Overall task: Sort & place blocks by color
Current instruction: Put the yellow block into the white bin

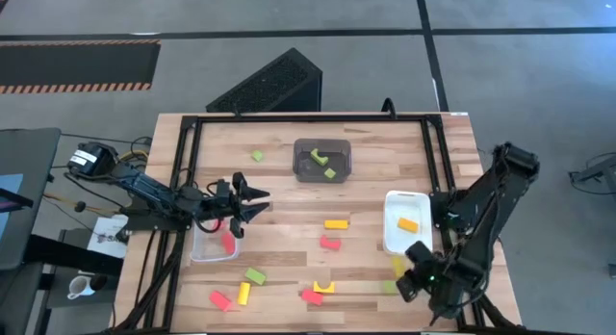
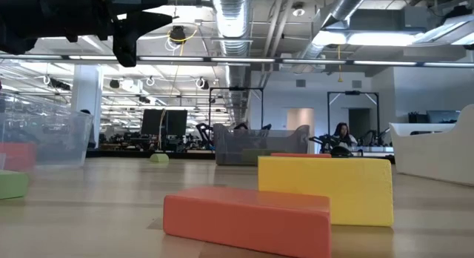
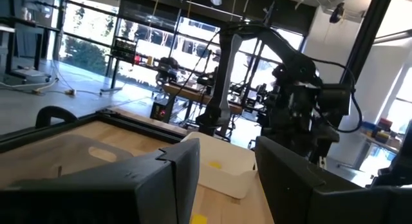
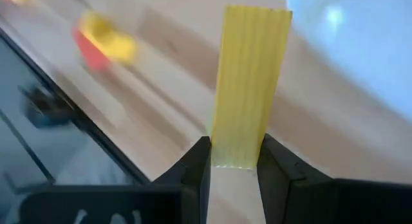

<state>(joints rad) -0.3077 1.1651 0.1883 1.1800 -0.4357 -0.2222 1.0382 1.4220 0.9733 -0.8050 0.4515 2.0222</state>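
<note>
My right gripper has the yellow bar, now just in front of the white bin. It will let go of it in the white bin (image 1: 392,211), by the white bin's side facing the clear bin.
My right gripper (image 1: 404,270) is near the table's right front corner, just in front of the white bin (image 1: 390,241), and is shut on a yellow bar block (image 4: 248,89). My left gripper (image 1: 245,202) hangs open, with nothing between its fingers, above the far end of the clear bin (image 1: 199,253), which holds a red block (image 1: 228,242). The white bin holds a yellow block (image 1: 408,223). Green blocks (image 1: 322,160) lie in the dark grey bin (image 1: 300,167). More red, yellow and green blocks lie flat on the table's front half. My right gripper pinches the yellow bar by one end (image 4: 235,156), between its two fingers (image 4: 199,163). The fingers slant down from above and lie along the bar, which sticks out well past the fingertips. No part of it is seen to touch the table.
Loose blocks lie at the front: yellow (image 1: 335,223), red (image 1: 330,243), green (image 1: 255,275), yellow (image 1: 243,293), red (image 1: 220,299), a red and yellow pair (image 1: 318,293), green (image 1: 388,287). Another green (image 1: 257,156) lies far left. A black frame (image 1: 308,118) borders the table.
</note>
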